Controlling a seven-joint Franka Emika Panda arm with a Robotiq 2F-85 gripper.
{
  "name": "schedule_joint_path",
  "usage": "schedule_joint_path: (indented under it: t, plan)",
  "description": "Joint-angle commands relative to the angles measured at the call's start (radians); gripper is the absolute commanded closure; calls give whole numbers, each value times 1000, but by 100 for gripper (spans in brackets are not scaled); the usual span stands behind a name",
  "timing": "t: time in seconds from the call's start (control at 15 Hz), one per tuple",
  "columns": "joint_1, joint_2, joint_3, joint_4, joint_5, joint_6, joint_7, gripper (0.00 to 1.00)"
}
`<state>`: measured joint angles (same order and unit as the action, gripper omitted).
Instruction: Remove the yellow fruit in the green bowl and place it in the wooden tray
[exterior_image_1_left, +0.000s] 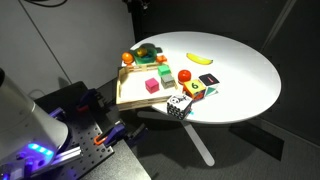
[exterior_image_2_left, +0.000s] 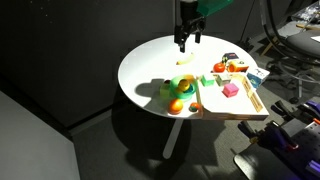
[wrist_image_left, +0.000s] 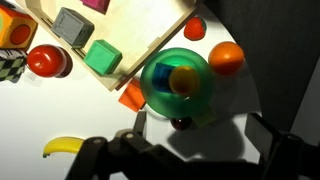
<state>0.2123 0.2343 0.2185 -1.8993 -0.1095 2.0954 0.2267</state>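
Observation:
My gripper is to move down next into the green bowl and close on the sides of the yellow fruit (exterior_image_1_left: 143, 52) (wrist_image_left: 184, 80), beside the blue piece.
The green bowl (wrist_image_left: 200, 100) stands on the white table just off a corner of the wooden tray (wrist_image_left: 140, 30). The yellow fruit (wrist_image_left: 184, 81) lies inside the bowl beside a blue piece. My gripper (wrist_image_left: 200, 135) is open and empty, and in the wrist view its two fingers hang high above the table just beside the bowl. In an exterior view the gripper (exterior_image_2_left: 186, 40) hovers well above the table's far side, behind the bowl (exterior_image_2_left: 183, 86) and tray (exterior_image_2_left: 235, 100). The bowl (exterior_image_1_left: 147, 52) and tray (exterior_image_1_left: 135, 90) also show in the other exterior view.
A round orange fruit (wrist_image_left: 227, 57), an orange block (wrist_image_left: 132, 96) and a small dark ball (wrist_image_left: 180, 123) lie around the bowl. A banana (wrist_image_left: 65, 147) lies on the table. The tray holds a green cube (wrist_image_left: 102, 55) and a grey block (wrist_image_left: 72, 25). A red fruit (wrist_image_left: 45, 60) sits nearby.

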Motion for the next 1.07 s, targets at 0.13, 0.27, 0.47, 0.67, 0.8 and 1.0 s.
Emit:
schedule_joint_path:
  t: [0.13, 0.27, 0.47, 0.67, 0.8, 1.0]
  plan:
    - [17, 63, -29, 42, -38, -61, -63, 0]
    - [16, 81, -31, 47, -35, -87, -95, 0]
    - [17, 98, -34, 56, -38, -117, -122, 0]
    - [15, 88, -33, 23, -14, -90, -108, 0]
    - [15, 89, -33, 26, -14, -93, -112, 0]
    - [15, 89, -33, 27, -14, -95, -113, 0]
